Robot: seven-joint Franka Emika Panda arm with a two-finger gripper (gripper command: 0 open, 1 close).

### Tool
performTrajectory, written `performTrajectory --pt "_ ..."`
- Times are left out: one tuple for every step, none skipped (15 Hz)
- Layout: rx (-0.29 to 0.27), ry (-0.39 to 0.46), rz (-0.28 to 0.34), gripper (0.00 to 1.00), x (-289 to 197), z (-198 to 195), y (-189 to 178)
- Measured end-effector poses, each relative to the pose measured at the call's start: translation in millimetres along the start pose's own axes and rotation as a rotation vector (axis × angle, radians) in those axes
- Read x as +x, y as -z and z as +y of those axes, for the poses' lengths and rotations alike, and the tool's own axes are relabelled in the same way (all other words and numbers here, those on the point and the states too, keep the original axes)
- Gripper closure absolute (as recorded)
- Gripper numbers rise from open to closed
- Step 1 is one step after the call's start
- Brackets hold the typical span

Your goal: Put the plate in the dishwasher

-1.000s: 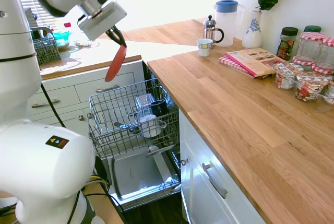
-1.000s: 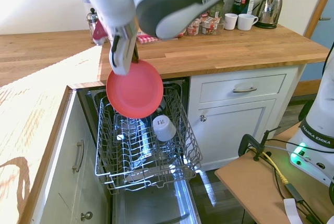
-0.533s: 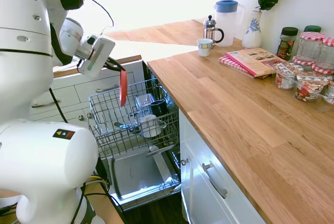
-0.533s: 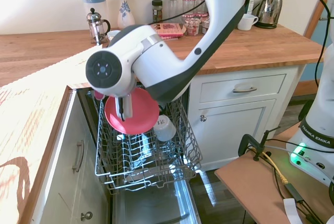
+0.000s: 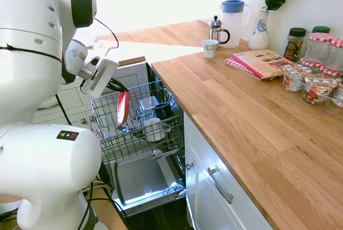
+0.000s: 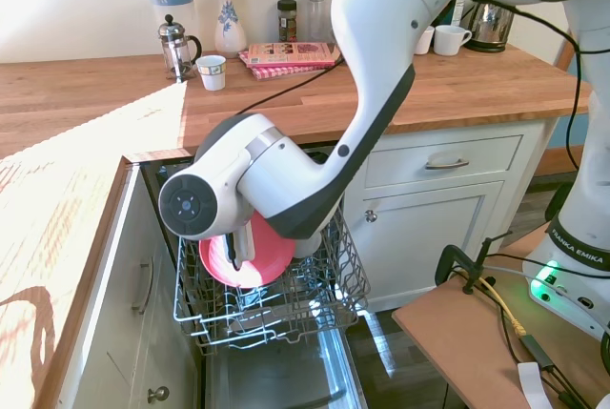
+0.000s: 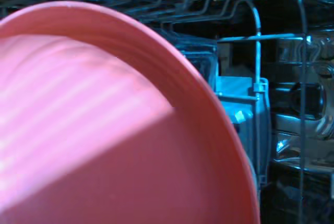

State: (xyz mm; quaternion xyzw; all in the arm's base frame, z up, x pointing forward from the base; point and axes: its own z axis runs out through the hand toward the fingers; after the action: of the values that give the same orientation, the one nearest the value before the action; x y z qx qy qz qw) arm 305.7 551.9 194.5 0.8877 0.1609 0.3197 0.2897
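My gripper will let go of the coral-red plate upright among the grey rack's wires, beside the white cup [image 5: 119, 118].
The coral-red plate [image 5: 123, 108] hangs upright and edge-on in the first exterior view, its lower part down among the wires of the grey rack [image 5: 107, 113] of the open dishwasher [image 5: 140, 179]. My gripper [image 5: 120, 88] is shut on the plate's upper rim. In the second exterior view the plate [image 6: 259, 258] shows as a red disc partly behind the arm's wrist, inside the rack [image 6: 324, 299]. It fills most of the wrist view as a plate [image 7: 104, 145] with rack wires [image 7: 258, 51] behind it. Whether the plate touches the rack I cannot tell.
A white cup [image 5: 154, 129], a dark mug [image 5: 162, 109] and a glass [image 5: 147, 103] sit in the rack's right half. The wooden worktop [image 5: 241, 123] borders the rack on the right, bearing a French press [image 5: 216, 30], jug [image 5: 233, 21], small cup [image 5: 210, 47] and jars [image 5: 321, 47].
The arm has come down from above counter height. The plate, still held, has dropped from over the rack into it and turned upright.
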Motion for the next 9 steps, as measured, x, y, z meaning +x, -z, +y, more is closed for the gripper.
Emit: performTrajectory --pt "-0.017 0.004 0.004 1.00 -4 -10 7" --pt "-0.023 0.006 -0.011 0.00 -11 -20 15" --pt "-0.028 0.005 -0.052 0.00 -19 -29 19" --pt "-0.032 0.007 -0.106 0.00 -28 -38 19" --pt "-0.042 0.007 -0.159 0.00 -32 -44 14" --pt "-0.058 0.004 -0.210 0.00 -28 -44 12" --pt "-0.061 0.003 -0.262 0.00 -21 -42 12" --pt "-0.057 0.005 -0.306 0.00 -17 -40 13" --pt "-0.056 0.008 -0.347 0.00 -14 -38 15"
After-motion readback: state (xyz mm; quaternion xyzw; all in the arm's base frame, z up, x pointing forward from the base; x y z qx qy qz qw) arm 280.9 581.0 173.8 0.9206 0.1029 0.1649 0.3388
